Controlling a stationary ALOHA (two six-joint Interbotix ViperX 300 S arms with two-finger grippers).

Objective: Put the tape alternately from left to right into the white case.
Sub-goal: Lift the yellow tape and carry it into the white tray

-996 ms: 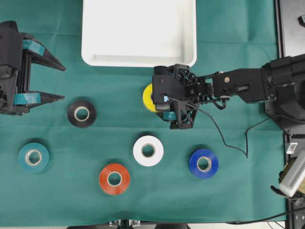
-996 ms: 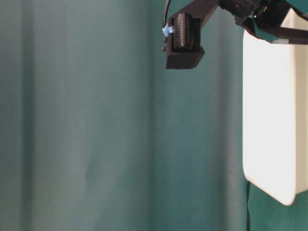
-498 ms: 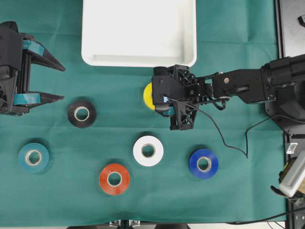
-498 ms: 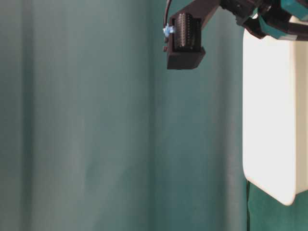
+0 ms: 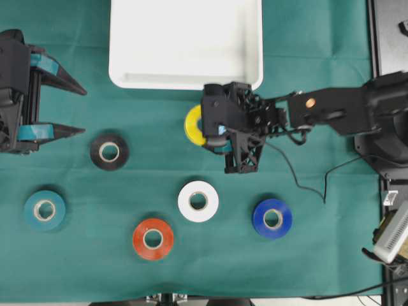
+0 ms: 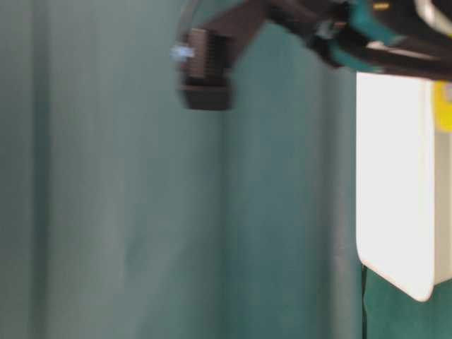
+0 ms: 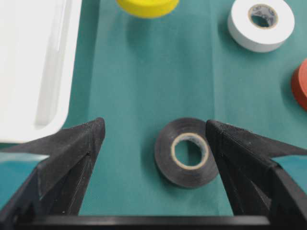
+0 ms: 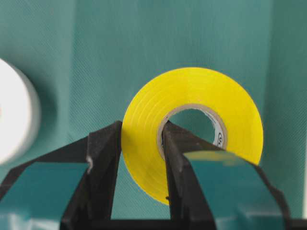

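Observation:
The robot's right gripper needs to release the yellow tape roll inside the white case's half farther from the left gripper [image 5: 224,16].
My right gripper [image 5: 205,131] is shut on the wall of the yellow tape roll [image 5: 192,124], one finger outside, one in the core [image 8: 192,139], and holds it off the cloth just below the white case [image 5: 185,41]. The black roll [image 5: 109,151] lies on the cloth; in the left wrist view it [image 7: 187,151] sits between the fingers' line, close to the right finger. My left gripper [image 5: 73,109] stands open at the left edge, apart from it. Teal [image 5: 44,210], red [image 5: 153,238], white [image 5: 198,201] and blue [image 5: 272,218] rolls lie flat. The case is empty.
Green cloth covers the table. A black cable [image 5: 299,185] trails from the right arm across the cloth above the blue roll. The table-level view shows the case's rim [image 6: 395,233] and a blurred part of the right arm.
My right gripper closed on the yellow roll and has lifted it slightly up and left toward the case. The left arm has not moved.

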